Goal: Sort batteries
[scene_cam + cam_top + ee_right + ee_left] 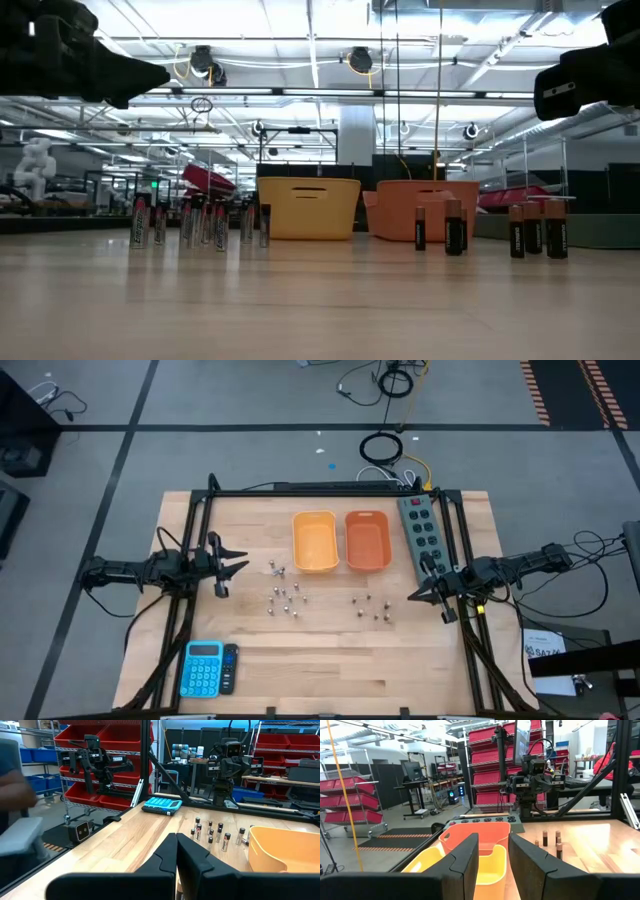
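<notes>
The upper end of the silvery battery [272, 563] that stands farthest back in its cluster, near the yellow bin's side, will be gripped by my left gripper.
The batteries stand upright on the wooden table in two clusters. The silvery ones [282, 596] [198, 222] [210, 833] are left of centre. The darker ones [371, 608] [490, 230] [553, 841] are right of centre. My left gripper [238, 566] [494, 851] hovers open near the table's left edge, left of the silvery cluster and above the table. My right gripper [414, 597] [176, 851] hovers shut on the right, just past the darker cluster. Neither gripper touches a battery.
A yellow bin [314, 541] [308, 207] and an orange bin [367, 540] [425, 208] sit side by side beyond the batteries. A grey power strip [421, 530] lies right of the orange bin. A blue calculator [205, 668] [161, 804] lies near the front left corner.
</notes>
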You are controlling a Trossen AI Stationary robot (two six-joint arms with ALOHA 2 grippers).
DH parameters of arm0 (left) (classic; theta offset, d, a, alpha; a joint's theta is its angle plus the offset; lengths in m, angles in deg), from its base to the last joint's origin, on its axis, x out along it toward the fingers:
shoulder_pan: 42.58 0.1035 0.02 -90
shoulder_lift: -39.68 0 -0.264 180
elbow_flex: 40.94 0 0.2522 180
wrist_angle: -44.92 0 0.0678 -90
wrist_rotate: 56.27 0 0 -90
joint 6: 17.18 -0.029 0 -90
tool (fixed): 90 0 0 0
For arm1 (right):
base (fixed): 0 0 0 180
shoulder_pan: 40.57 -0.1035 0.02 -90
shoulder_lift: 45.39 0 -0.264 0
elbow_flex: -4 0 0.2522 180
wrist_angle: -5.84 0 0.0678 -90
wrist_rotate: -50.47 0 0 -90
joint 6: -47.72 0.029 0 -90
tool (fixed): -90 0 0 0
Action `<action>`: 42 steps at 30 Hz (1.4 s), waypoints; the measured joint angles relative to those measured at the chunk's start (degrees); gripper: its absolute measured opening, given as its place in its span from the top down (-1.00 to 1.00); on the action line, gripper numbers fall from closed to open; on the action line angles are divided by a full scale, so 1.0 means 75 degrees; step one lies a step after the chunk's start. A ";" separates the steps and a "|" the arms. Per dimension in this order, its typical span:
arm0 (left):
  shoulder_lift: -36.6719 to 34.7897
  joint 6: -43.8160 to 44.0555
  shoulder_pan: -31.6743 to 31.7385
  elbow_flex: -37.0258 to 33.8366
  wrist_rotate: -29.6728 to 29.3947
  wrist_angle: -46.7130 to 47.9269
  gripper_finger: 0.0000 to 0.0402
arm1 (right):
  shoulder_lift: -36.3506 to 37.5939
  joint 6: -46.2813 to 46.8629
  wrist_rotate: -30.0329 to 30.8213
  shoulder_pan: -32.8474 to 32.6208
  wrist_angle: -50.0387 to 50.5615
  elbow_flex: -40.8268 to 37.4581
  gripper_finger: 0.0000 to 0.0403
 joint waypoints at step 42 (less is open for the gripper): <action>0.0000 -0.0131 -0.0001 -0.0003 0.0052 -0.0846 0.42 | -0.0005 0.2668 0.1277 0.0003 -0.0527 0.0003 1.00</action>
